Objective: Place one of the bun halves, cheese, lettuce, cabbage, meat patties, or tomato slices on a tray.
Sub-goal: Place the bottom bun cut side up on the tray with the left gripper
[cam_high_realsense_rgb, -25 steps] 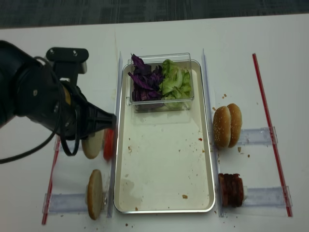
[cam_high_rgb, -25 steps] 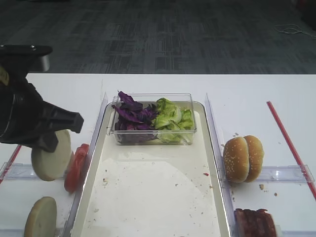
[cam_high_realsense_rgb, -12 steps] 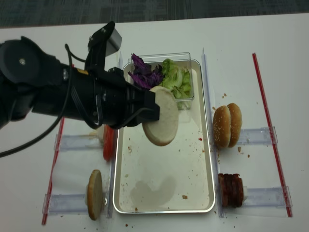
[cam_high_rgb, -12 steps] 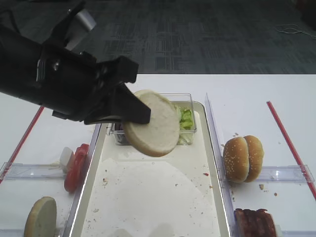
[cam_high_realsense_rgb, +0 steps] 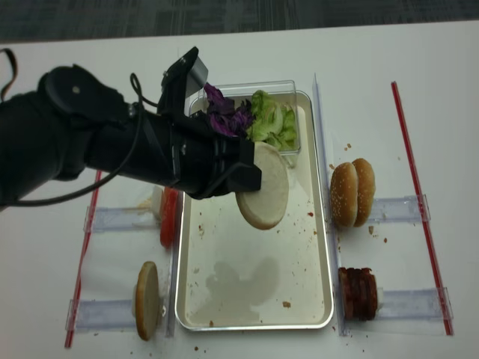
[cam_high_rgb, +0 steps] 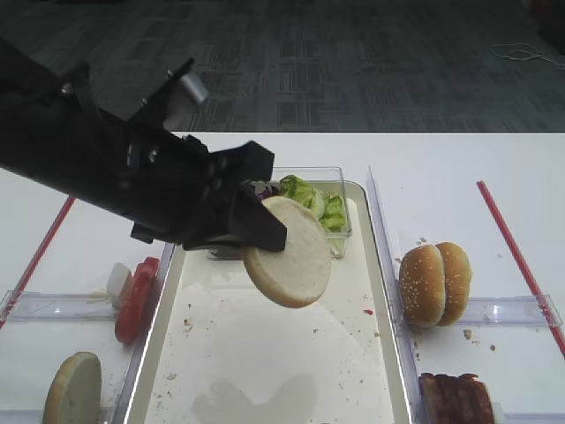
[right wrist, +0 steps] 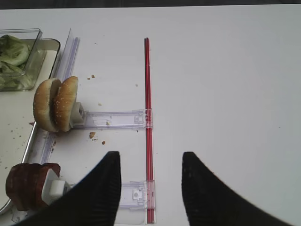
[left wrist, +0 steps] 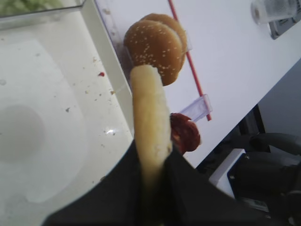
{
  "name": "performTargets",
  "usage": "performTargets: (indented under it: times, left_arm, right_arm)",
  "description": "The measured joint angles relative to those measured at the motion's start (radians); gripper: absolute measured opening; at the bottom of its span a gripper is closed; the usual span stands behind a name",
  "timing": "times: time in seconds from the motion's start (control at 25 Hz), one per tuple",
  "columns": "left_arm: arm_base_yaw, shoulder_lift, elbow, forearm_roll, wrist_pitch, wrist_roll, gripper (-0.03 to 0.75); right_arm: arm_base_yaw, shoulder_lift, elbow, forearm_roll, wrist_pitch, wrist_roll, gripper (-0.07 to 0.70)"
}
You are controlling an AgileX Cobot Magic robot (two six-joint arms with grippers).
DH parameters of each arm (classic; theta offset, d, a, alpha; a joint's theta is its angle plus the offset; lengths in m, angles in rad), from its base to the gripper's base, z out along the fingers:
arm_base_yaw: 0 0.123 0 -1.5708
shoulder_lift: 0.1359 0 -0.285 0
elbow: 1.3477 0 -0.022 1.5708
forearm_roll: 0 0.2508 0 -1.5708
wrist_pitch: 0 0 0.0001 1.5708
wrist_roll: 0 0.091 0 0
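I will use my left gripper to set the pale bun half down on the bare middle of the tray (cam_high_realsense_rgb: 255, 239) (left wrist: 42, 115).
My left gripper (cam_high_realsense_rgb: 243, 179) is shut on a pale bun half (cam_high_realsense_rgb: 263, 196), held tilted in the air above the middle of the tray (cam_high_realsense_rgb: 254, 288). From the left wrist, the bun half (left wrist: 150, 108) shows edge-on between the jaws of the left gripper (left wrist: 153, 150). A second bun half (cam_high_rgb: 72, 389) stands on edge left of the tray (cam_high_rgb: 265, 362), near the tomato slices (cam_high_rgb: 137, 300). Lettuce (cam_high_realsense_rgb: 269, 123) and cabbage (cam_high_realsense_rgb: 224, 116) fill a clear box at the tray's far end. Meat patties (cam_high_realsense_rgb: 359, 293) sit on the right. My right gripper (right wrist: 150, 157) stands open over the bare table. The cheese is out of view.
Two sesame-seeded buns (cam_high_realsense_rgb: 353, 193) stand on edge in a clear rack right of the tray. Red strips (cam_high_realsense_rgb: 419, 202) run along the table on both sides. Clear plastic rails line the tray's long sides. Crumbs speckle the tray floor.
The left gripper lifted the bun half from the left rack and carried it right, over the tray; in the last half second it moved a little further right and lower.
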Motion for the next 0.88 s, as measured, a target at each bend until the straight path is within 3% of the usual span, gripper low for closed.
performTargets:
  times: [0.44,0.72,0.88]
  left_arm:
    - [0.006,0.255,-0.002,-0.006,-0.018,0.075,0.075]
    - [0.022,0.323,-0.005,-0.006,-0.036,0.099,0.079]
    - [0.038,0.323,-0.007,0.000,-0.041,0.099,0.190]
  right_arm:
    - [0.000,0.000,0.000,0.000,0.000,0.000,0.356]
    - [0.000,0.000,0.000,0.000,0.000,0.000,0.356]
    - [0.000,0.000,0.000,0.000,0.000,0.000,0.355]
